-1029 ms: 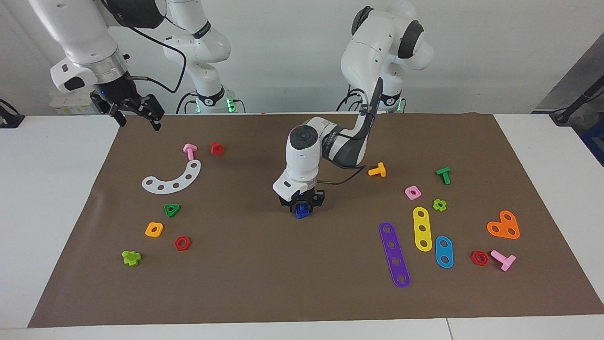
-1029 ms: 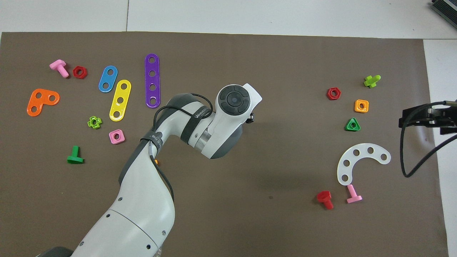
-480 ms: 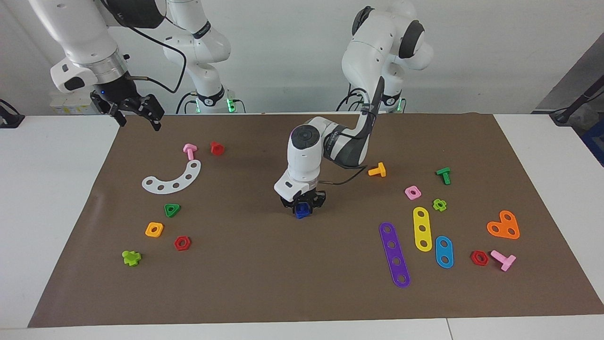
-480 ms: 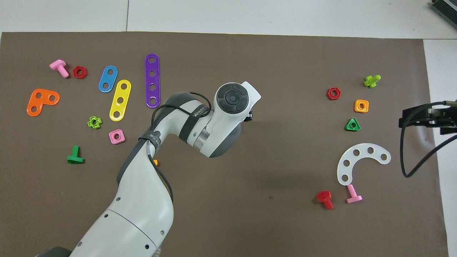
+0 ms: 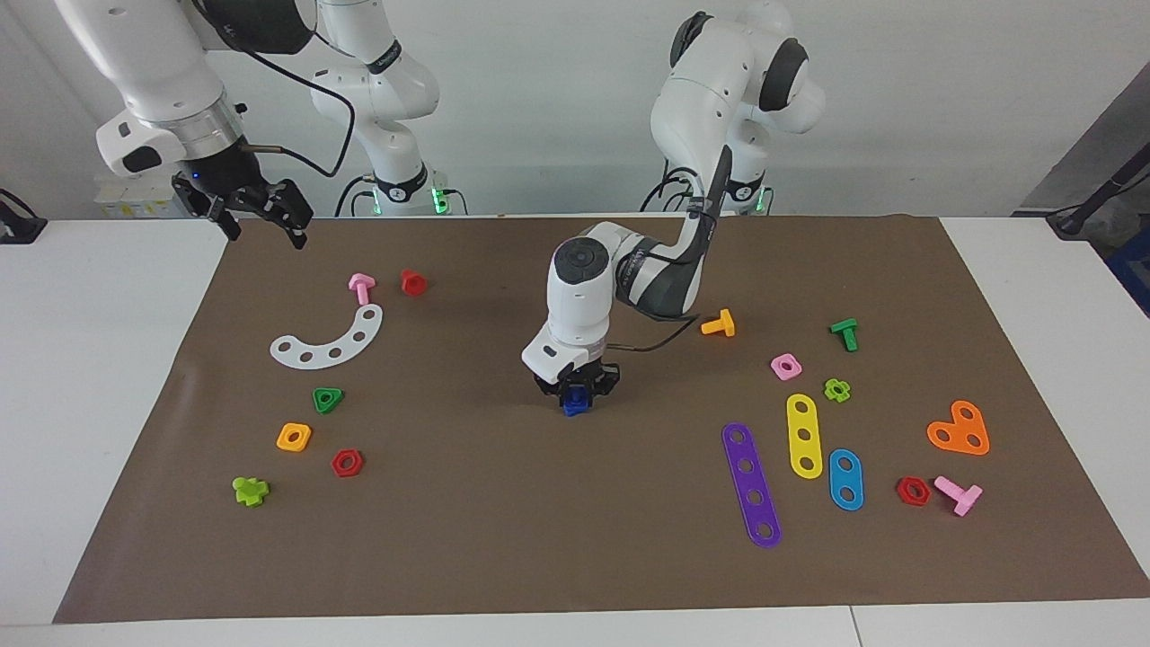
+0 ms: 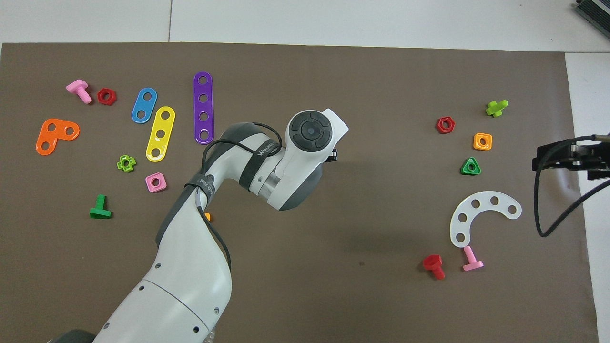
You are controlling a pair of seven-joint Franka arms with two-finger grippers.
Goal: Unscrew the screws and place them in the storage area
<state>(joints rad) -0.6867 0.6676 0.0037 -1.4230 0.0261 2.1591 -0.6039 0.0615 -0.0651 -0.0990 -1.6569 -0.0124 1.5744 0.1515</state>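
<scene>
My left gripper will let go of the dark-blue nut on the mat (image 6: 195,171) between the purple plate and the pink nut.
A dark-blue nut (image 5: 573,407) sits at the middle of the brown mat (image 5: 503,521). My left gripper (image 5: 575,397) points straight down and is shut on the nut, low at the mat. In the overhead view the left arm's wrist (image 6: 312,136) hides both the gripper and the nut. My right gripper (image 5: 265,225) hangs open and holds nothing. It waits in the air over the mat's edge at the right arm's end, and its body (image 6: 569,159) shows in the overhead view.
A white curved plate (image 5: 331,340), red screw (image 5: 412,282), pink screw (image 5: 360,288) and several nuts (image 5: 328,400) lie toward the right arm's end. Purple (image 5: 751,485), yellow (image 5: 804,436) and light-blue (image 5: 845,479) plates, an orange screw (image 5: 718,323) and other parts lie toward the left arm's end.
My left gripper's fingers have closed in onto the dark-blue nut, and its wrist has shifted slightly. The right arm has not moved.
</scene>
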